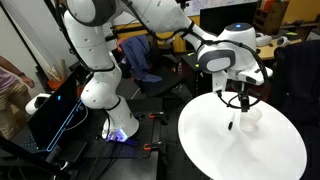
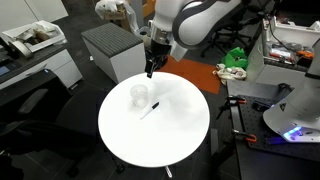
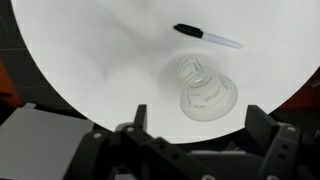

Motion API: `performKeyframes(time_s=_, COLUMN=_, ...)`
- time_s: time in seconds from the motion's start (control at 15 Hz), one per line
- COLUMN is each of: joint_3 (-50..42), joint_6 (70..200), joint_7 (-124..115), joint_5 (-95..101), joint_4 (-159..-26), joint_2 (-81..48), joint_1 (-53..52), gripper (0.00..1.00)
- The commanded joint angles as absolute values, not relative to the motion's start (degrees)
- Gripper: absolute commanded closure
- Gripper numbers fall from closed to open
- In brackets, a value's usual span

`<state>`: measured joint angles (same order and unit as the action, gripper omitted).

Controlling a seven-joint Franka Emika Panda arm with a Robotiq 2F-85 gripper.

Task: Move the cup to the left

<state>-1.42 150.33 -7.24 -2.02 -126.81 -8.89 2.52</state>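
Observation:
I move my gripper to the clear plastic cup next and close it on one side of the cup's rim [image 1: 254,113] [image 3: 183,104], with a finger inside the cup.
The small clear plastic cup [image 3: 205,90] stands on the round white table [image 3: 80,60], with printed marks on its side. It also shows in both exterior views [image 2: 138,95] [image 1: 251,113]. My gripper [image 3: 200,125] is open and empty. It hangs above the table near the rim [image 2: 150,70] [image 1: 238,100], a little short of the cup. In the wrist view the cup lies just ahead of the gap between the two dark fingers.
A thin pale marker with a black cap [image 3: 207,37] lies on the table just beyond the cup [image 2: 152,108] [image 1: 232,124]. Off the table are a grey cabinet [image 2: 112,50], an office chair [image 1: 140,55] and a desk with clutter [image 2: 30,40].

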Motion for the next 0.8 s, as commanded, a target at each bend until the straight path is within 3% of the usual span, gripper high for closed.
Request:
performKeyframes(time_s=0.0, joint_3=-1.88, joint_6=151.68, joint_7=-6.72, joint_5=-1.88, joint_4=-125.71, joint_2=-10.02, joint_1=2.22, gripper=0.0)
performKeyframes(time_s=0.73, joint_3=-1.11, joint_6=150.39, joint_7=-0.08, joint_5=-5.56, joint_4=-114.99, joint_2=-21.71, joint_1=5.53, gripper=0.0)
